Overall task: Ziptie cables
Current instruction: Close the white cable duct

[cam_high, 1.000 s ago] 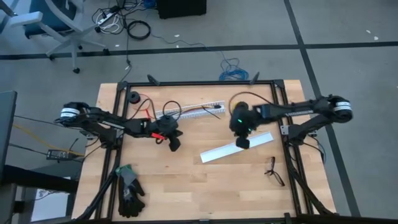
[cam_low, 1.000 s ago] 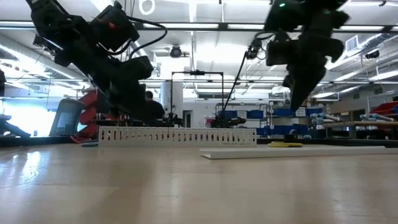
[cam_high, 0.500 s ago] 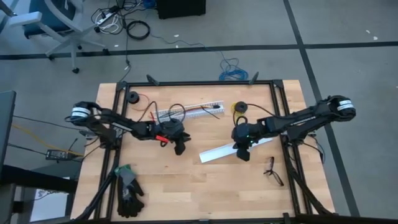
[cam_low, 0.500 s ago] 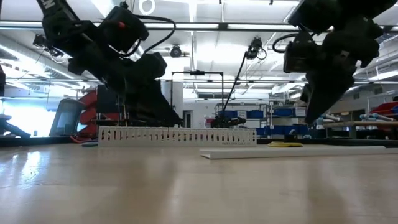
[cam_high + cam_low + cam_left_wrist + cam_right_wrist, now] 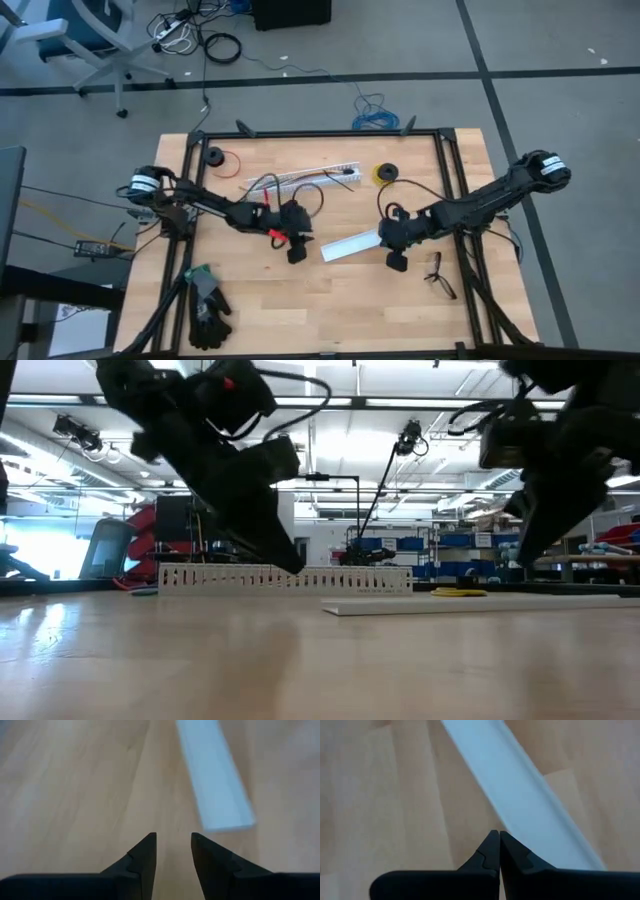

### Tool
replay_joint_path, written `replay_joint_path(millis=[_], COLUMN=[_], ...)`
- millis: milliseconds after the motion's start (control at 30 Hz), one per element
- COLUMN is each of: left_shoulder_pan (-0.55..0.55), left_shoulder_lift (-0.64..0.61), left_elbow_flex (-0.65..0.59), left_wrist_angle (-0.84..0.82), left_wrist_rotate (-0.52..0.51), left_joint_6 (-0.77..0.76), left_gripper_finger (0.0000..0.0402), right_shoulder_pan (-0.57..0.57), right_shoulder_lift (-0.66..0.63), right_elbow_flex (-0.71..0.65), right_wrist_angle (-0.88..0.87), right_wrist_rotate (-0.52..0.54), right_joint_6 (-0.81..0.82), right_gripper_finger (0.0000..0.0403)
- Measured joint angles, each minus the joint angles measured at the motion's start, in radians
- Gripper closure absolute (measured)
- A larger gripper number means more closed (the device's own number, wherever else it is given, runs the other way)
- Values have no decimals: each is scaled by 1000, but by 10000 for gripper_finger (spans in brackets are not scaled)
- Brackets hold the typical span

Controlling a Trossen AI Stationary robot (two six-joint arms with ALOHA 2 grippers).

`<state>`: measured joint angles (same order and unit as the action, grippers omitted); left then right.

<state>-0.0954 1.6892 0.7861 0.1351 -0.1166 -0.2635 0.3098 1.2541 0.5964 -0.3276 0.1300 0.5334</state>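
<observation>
The white strip is lying flat under my closed right gripper. My right gripper will open, go lower and grab the strip's long edge point(image 5: 490, 806) before moving it.
The cables point(image 5: 268, 184), thin loose wires, lie stretched out along and in a white slotted channel point(image 5: 318, 176) toward the far side. I cannot make out the ziptie. My left gripper point(image 5: 297, 254) hangs open over bare wood just left of a flat white strip point(image 5: 350, 243); the left wrist view shows its fingers point(image 5: 173, 836) apart with nothing between them. My right gripper point(image 5: 397, 263) is shut, hanging near the strip's right part; in the right wrist view its tips point(image 5: 499, 833) meet in front of the strip point(image 5: 520, 795). In the low view both grippers are clear of the table.
A yellow wire spool point(image 5: 384, 174) and a small black spool point(image 5: 215, 157) sit near the far edge. Dark gloves point(image 5: 208, 305) lie at the near left. A small black forked object point(image 5: 440, 274) lies at the near right. A black frame point(image 5: 320, 133) borders the table.
My left gripper has moved toward the table's right and near edges, up to the white strip's left end, and has opened. My right gripper has travelled toward the near edge, across the strip, sinking a little, still shut. The yellow spool has come into view.
</observation>
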Motion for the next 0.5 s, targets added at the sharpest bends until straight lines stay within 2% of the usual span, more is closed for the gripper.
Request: replay_joint_path(millis=[100,267,400,500], left_shoulder_pan=[-50,-104,-126,-137], left_shoulder_lift=[4,7,8,8], left_elbow_flex=[42,62,61,61], left_wrist_angle=[-92,-85,-87,-97], left_wrist_rotate=[-110,-118,-118,-118], left_joint_6=[-2,-27,-63,-89], left_gripper_finger=[270,270,270,270], right_shoulder_pan=[64,124,124,113], right_shoulder_lift=[6,16,43,86], right_elbow_flex=[0,1,1,2], right_wrist_angle=[6,30,88,195], right_wrist_rotate=[49,108,128,132], right_joint_6=[59,97,13,-93], right_gripper_finger=[403,403,402,397])
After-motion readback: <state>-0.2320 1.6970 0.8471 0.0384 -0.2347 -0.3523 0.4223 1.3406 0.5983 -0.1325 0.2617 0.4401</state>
